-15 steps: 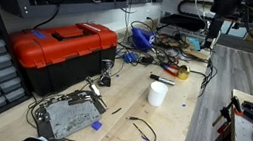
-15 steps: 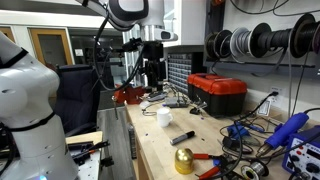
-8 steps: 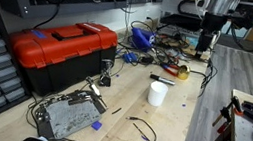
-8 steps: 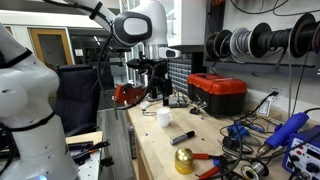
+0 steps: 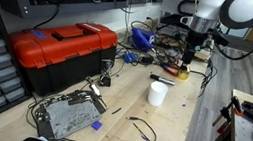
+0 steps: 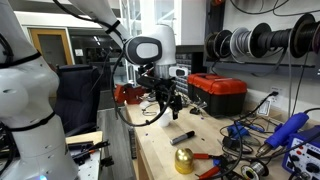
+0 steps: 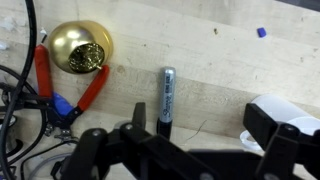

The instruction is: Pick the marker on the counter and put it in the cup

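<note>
Next, my gripper goes to the marker's grey body (image 5: 166,82) (image 7: 167,99), beyond its dark end, and closes there.
The marker (image 7: 166,100), dark with a grey labelled barrel, lies flat on the light-wood counter (image 7: 200,40). In the wrist view it is ahead of the gap between my two fingers. It also shows in both exterior views (image 5: 160,79) (image 6: 185,137). The white cup (image 5: 157,93) stands next to it. In the wrist view the cup's rim (image 7: 292,112) shows behind my right finger. My gripper (image 7: 200,138) is open and empty and hangs low over the counter, with the marker and cup near its fingers. It shows in both exterior views (image 5: 186,61) (image 6: 166,104).
A round golden object (image 7: 80,47) and red-handled pliers (image 7: 42,75) lie left of the marker. A red toolbox (image 5: 64,51) stands by the wall. Cables and tools (image 5: 151,42) clutter the far end. A flat grey slab (image 5: 67,117) lies near the front.
The arm has come down over the marker and cup. The marker and cup have not moved.
</note>
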### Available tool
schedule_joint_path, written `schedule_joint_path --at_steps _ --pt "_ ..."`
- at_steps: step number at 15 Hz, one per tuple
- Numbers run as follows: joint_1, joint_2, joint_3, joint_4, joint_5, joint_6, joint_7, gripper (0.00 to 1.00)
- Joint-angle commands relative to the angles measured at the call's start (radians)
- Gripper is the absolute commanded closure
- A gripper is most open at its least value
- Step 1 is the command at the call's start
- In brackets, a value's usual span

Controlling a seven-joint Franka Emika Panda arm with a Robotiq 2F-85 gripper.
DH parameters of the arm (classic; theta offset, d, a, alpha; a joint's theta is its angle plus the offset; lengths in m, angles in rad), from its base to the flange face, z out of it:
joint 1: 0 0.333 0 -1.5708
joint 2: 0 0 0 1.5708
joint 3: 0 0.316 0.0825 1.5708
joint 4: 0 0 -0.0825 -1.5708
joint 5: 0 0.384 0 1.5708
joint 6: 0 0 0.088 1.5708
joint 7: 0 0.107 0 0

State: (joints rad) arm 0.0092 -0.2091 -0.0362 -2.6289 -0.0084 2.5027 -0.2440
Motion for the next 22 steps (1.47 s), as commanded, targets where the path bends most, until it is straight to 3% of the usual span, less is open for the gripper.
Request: schedule_joint_path --at_steps 1,11,22 --pt "0.006 0.123 -0.013 0.076 0.032 0.055 -0.035 0.0" --pt "-0.02 0.265 0.006 0.173 0.06 0.067 -0.038 0.0" --pt "-0.022 0.288 0.014 0.172 0.065 0.048 -0.015 0.0"
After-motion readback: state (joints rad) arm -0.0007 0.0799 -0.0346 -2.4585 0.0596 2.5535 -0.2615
